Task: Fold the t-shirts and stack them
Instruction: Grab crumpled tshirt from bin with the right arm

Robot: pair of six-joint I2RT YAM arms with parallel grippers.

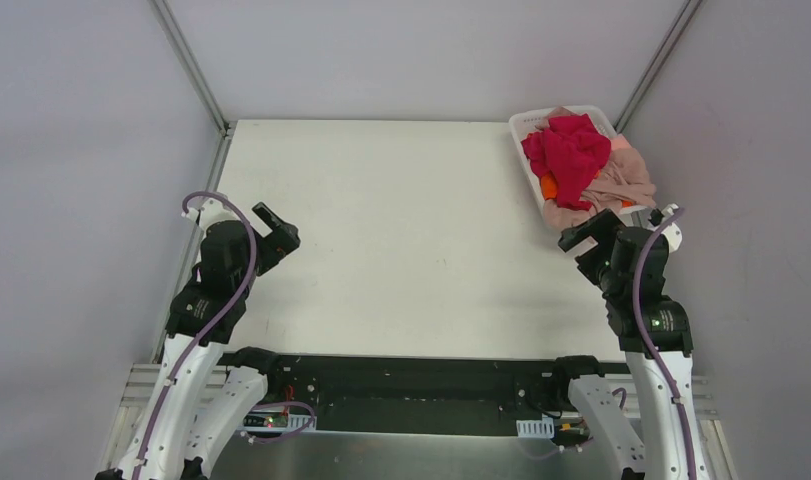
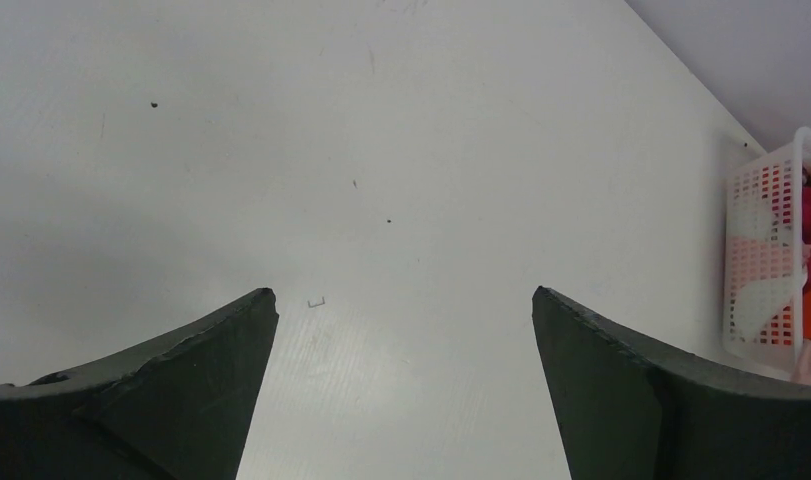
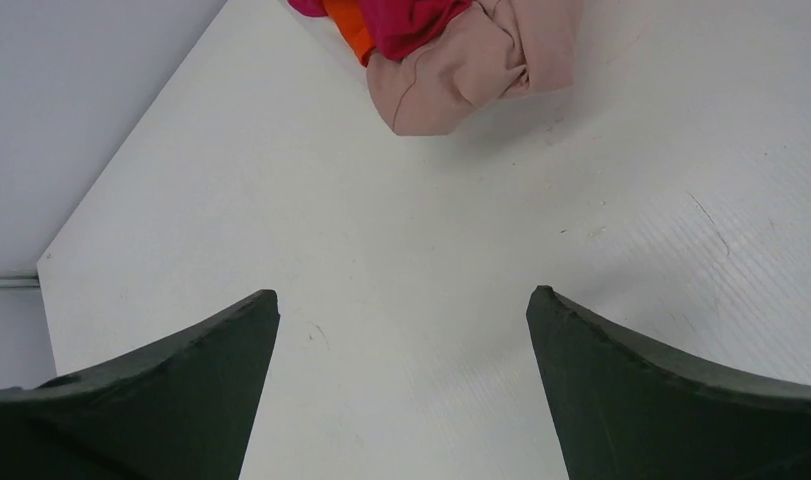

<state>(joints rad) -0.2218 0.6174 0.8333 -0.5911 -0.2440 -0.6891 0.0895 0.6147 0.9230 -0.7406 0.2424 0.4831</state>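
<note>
The robot's right gripper will close on the crumpled middle [image 1: 569, 152] of the crimson-red shirt, since this shirt lies on top of the heap in the white basket.
The t-shirts lie crumpled in a heap in the white basket [image 1: 526, 135] at the back right. A crimson-red shirt [image 1: 569, 152] is on top, a bit of orange shirt [image 1: 548, 187] shows under it, and pink-beige shirts [image 1: 626, 178] spill over the basket's near side. My right gripper [image 1: 578, 237] is open and empty just in front of the heap; its wrist view shows pink-beige cloth [image 3: 471, 80], red [image 3: 411, 20] and orange [image 3: 349, 30] ahead. My left gripper [image 1: 278, 232] is open and empty over the table's left side, far from the shirts.
The white table [image 1: 401, 230] lies between the arms. Grey walls and metal frame posts [image 1: 191, 65] bound it at the back and sides. The basket's wall [image 2: 766, 260] shows at the right edge of the left wrist view.
</note>
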